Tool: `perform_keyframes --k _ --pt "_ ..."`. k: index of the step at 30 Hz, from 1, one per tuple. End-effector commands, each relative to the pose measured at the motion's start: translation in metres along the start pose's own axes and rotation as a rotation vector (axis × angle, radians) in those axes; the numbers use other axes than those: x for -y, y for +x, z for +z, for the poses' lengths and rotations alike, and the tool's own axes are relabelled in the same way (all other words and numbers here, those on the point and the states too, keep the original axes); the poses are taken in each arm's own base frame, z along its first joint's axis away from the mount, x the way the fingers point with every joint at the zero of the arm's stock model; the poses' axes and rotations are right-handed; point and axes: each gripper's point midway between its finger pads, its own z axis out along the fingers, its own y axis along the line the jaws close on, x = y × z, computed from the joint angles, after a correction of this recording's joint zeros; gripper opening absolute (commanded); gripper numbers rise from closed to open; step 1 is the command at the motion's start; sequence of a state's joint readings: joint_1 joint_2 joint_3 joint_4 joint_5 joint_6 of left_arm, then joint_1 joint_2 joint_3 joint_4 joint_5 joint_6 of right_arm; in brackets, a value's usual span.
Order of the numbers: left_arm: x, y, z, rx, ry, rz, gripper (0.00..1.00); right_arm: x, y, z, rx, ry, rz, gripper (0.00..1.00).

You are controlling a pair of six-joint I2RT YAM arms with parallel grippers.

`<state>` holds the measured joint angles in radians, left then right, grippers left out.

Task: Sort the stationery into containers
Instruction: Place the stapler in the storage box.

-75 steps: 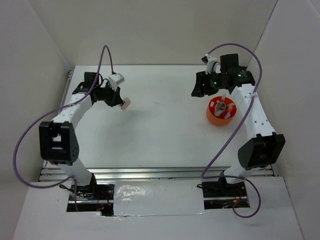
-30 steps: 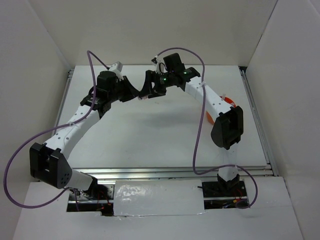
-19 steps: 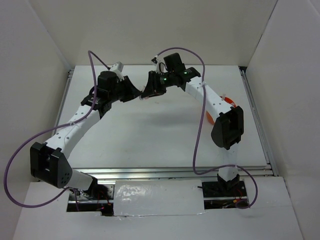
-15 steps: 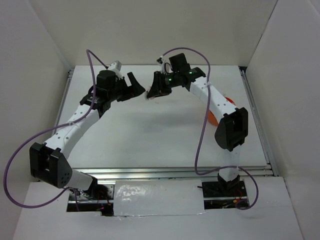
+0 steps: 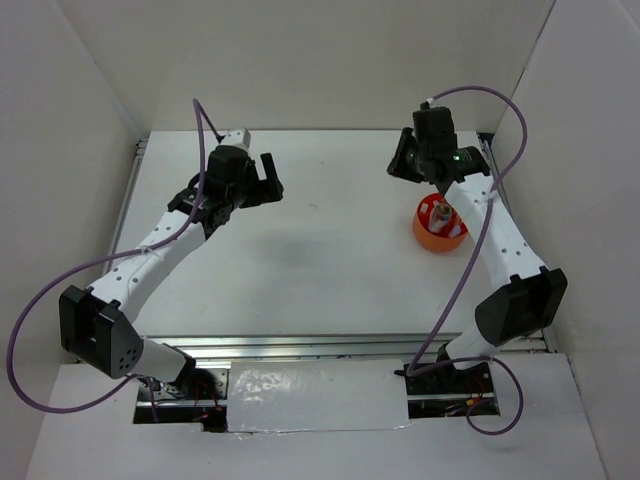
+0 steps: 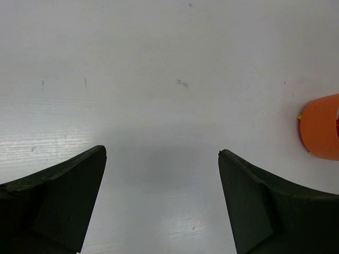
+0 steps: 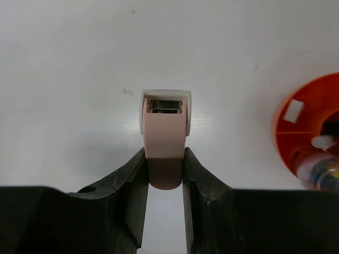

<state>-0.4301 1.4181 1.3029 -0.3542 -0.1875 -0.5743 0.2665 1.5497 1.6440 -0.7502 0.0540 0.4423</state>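
Next, my right gripper sets the short, thick pink piece of stationery, now held above the bare table, free beside the small white block in the orange container (image 5: 433, 205) (image 7: 320, 91).
My right gripper (image 7: 164, 154) is shut on a stubby pink piece of stationery (image 7: 165, 135) with a white front end, which sticks out past the fingertips above the bare table. In the top view the right gripper (image 5: 398, 167) hangs just up and left of the round orange container (image 5: 424, 236), which holds several stationery items (image 5: 440, 212). The right wrist view has the container's rim (image 7: 283, 140) at its right edge. My left gripper (image 6: 161, 153) is open with nothing between its fingers. It hovers over the back left of the table (image 5: 268, 180).
The orange container (image 6: 320, 127) shows at the far right of the left wrist view. White walls enclose the table on three sides. A metal rail runs along the near edge (image 5: 300, 345), by the arm bases.
The left gripper opened and let go of the pink piece. The right gripper closed on it and carried it right, toward the orange container. The left arm drew back to the left.
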Motion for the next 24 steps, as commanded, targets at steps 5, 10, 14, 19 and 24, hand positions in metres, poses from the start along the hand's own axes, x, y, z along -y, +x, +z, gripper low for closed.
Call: perform_keyframes --k 5,10,14,19,24 --pt "-0.003 -0.013 -0.011 0.057 -0.014 0.028 0.99 0.070 0.000 0.025 -0.029 0.369 0.032 0.00" --pt "-0.011 -0.008 -0.011 0.050 -0.029 0.031 0.99 0.090 0.005 0.049 -0.098 0.444 0.039 0.00" --pt "-0.016 -0.005 -0.010 0.039 -0.036 0.022 0.99 0.106 0.007 0.051 -0.066 0.540 0.089 0.00" --pt "-0.020 -0.002 -0.006 0.019 -0.036 0.006 0.99 0.124 0.013 0.051 -0.049 0.640 0.104 0.00" --pt "-0.022 0.000 -0.004 0.007 -0.034 -0.010 0.99 0.132 0.026 0.055 -0.081 0.661 0.138 0.00"
